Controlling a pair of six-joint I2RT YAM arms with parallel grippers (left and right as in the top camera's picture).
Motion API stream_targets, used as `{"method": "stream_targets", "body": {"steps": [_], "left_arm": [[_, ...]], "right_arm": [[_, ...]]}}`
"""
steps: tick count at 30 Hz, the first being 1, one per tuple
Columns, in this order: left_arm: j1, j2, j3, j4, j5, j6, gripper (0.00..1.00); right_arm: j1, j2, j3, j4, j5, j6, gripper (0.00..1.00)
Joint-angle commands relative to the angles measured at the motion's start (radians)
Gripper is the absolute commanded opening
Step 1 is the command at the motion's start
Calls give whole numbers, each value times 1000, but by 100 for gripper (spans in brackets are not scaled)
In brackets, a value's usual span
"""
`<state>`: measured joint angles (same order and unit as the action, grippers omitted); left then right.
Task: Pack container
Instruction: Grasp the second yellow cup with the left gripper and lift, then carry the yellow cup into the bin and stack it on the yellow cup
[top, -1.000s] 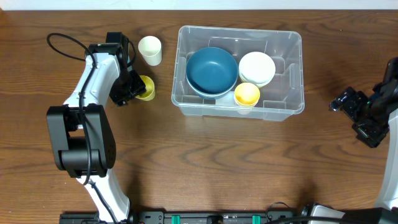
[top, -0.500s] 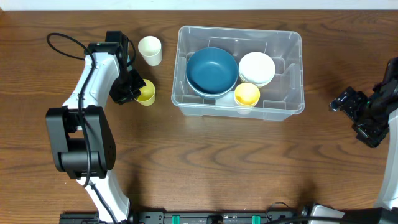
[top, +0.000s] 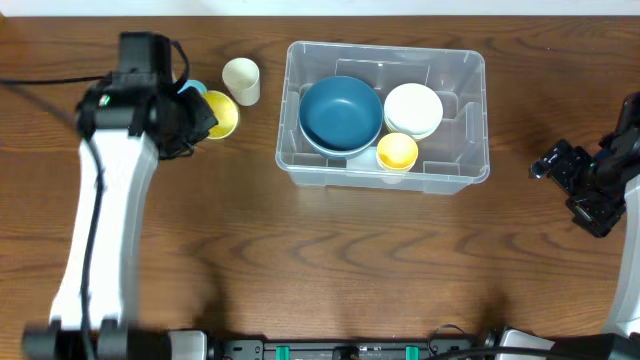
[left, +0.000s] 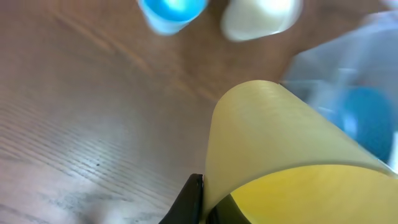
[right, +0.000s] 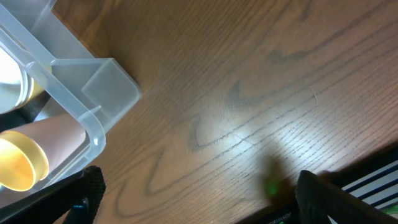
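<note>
My left gripper's yellow cup will be released inside the other yellow cup in the container (top: 398, 150), beside the blue bowl.
The container (top: 462, 170) is a large clear plastic bin at the table's centre back. It holds a blue bowl (top: 341, 113), a white bowl (top: 413, 108) and a yellow cup (top: 397, 152). My left gripper (top: 198, 118) is shut on the rim of a second yellow cup (top: 222, 113) and holds it lifted, left of the container. In the left wrist view this cup (left: 286, 149) fills the lower right of the frame, pinched by my fingers (left: 208, 205), with the container (left: 339, 81) blurred beyond it. My right gripper (top: 568, 172) is open and empty, right of the container.
A cream cup (top: 241, 80) stands left of the container, and a blue cup (top: 192, 89) shows partly behind my left gripper. Both show in the left wrist view, blue cup (left: 171, 9) and cream cup (left: 261, 15). The right wrist view shows the container's corner (right: 93, 87).
My left arm has risen toward the camera and moved back with the yellow cup, which has left the table. The blue cup has come into view. The right arm has not moved.
</note>
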<state>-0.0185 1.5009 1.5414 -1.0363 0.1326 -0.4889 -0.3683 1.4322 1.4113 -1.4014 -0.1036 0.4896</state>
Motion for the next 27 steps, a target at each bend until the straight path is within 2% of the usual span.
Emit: {"method": "stream_targets", "body": {"steps": [1,6,11,19,27], "left_arm": [[-53,-108,4,2,18,20,6],[-210,-221,9,57,16,8,6],[-373,-211,59,101,13,4,6],[-561,-43,151,153,-48,-3,6],[-633,182,236,183,-48,-2,6]], "right_arm": [[-5,-11,0,-1,-2,11,99],[-5,-11,0,-1,-2,11,99],[-5,-11,0,-1,-2,11,99],[-5,-11,0,-1,-2,11,99],[-5,-11,0,-1,-2,10,99]]}}
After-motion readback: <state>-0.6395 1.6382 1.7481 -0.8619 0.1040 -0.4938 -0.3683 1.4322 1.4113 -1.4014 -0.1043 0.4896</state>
